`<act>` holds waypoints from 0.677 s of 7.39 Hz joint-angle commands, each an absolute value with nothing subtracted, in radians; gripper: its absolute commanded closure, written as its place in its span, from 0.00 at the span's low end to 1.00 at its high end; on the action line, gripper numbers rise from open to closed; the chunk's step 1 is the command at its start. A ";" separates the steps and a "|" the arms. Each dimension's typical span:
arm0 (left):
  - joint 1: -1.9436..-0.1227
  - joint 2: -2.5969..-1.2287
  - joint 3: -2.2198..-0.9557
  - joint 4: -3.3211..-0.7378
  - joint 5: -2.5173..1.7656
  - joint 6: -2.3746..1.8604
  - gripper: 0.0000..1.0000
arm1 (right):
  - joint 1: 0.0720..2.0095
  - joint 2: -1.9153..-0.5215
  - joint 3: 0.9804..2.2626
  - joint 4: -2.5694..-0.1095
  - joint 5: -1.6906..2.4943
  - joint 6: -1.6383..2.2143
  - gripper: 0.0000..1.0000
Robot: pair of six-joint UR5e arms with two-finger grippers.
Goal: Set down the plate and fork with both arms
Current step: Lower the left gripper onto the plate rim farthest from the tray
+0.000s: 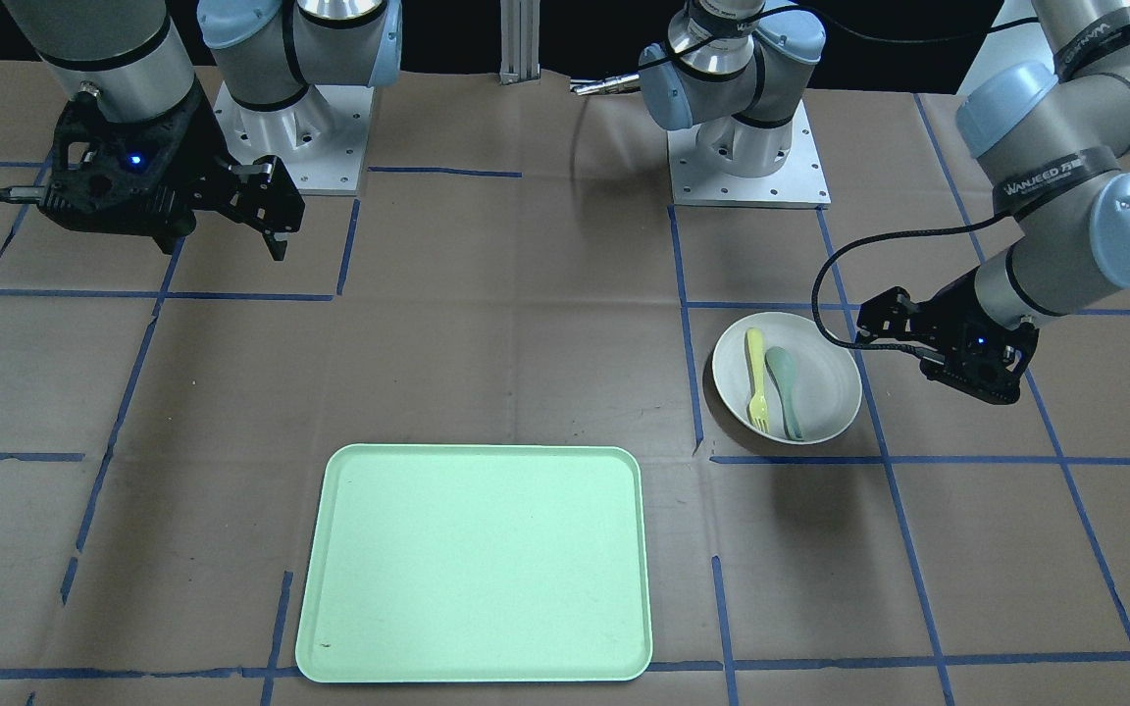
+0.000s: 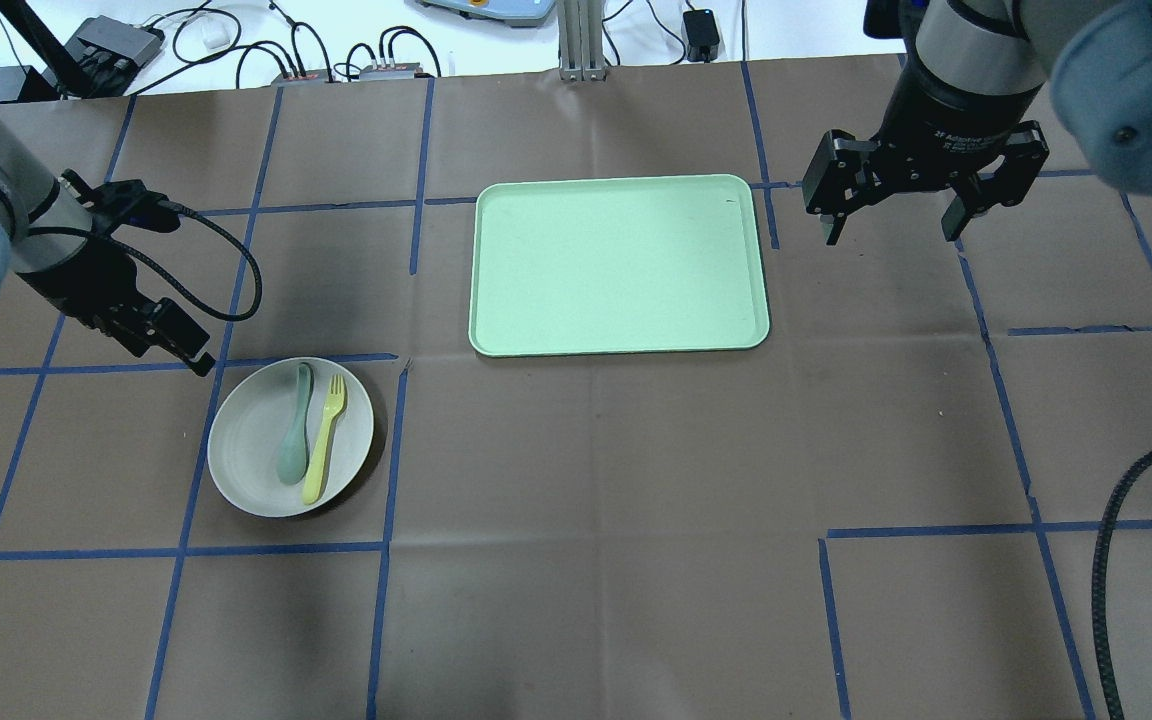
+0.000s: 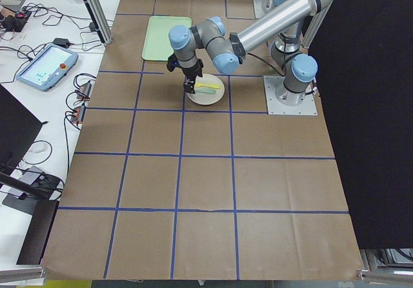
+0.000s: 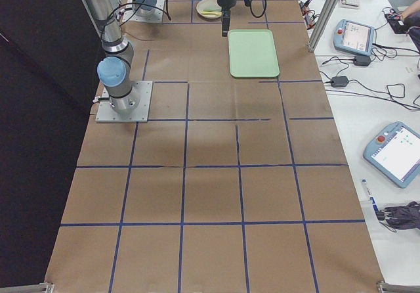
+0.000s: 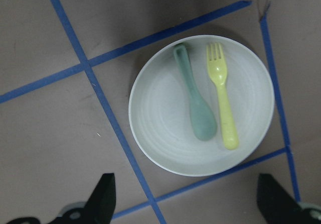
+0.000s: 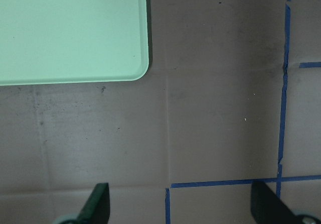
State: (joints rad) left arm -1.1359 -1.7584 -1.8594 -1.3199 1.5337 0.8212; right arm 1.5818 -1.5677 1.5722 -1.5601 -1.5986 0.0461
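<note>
My left gripper needs to grip the off-white plate's rim (image 1: 857, 370) (image 5: 137, 136) next, on the side of the grey-green spoon, opposite the pale yellow fork.
The off-white plate (image 2: 246, 450) sits on the table at the left in the overhead view. The pale yellow fork (image 2: 324, 440) lies in it next to a grey-green spoon (image 2: 296, 440). My left gripper (image 2: 176, 345) hovers just off the plate's far left rim, open and empty. In the left wrist view its fingertips (image 5: 103, 199) frame the plate (image 5: 160, 128), the fork (image 5: 223, 103) and the spoon (image 5: 195, 103). My right gripper (image 2: 891, 220) is open and empty, above the table to the right of the mint-green tray (image 2: 621, 265).
The tray (image 1: 477, 559) lies flat mid-table, with nothing on it; its corner shows in the right wrist view (image 6: 70, 28). Blue tape lines cross the brown table cover. Both arm bases (image 1: 746, 157) stand at the robot's edge.
</note>
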 commanded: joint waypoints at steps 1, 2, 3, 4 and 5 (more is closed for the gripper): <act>-1.089 -1.833 -1.888 -1.270 1.479 0.870 0.01 | 1.580 -1.568 1.572 -1.560 -1.598 0.046 0.00; -1.077 -1.870 -1.890 -1.222 1.479 0.886 0.01 | 1.582 -1.568 1.572 -1.560 -1.598 0.046 0.00; -1.074 -1.890 -1.897 -1.194 1.473 0.888 0.01 | 1.580 -1.568 1.572 -1.560 -1.598 0.046 0.00; -1.072 -1.896 -1.904 -1.193 1.450 0.888 0.01 | 1.580 -1.568 1.572 -1.560 -1.598 0.045 0.00; -1.072 -1.898 -1.922 -1.192 1.448 0.890 0.05 | 1.582 -1.568 1.574 -1.560 -1.598 0.046 0.00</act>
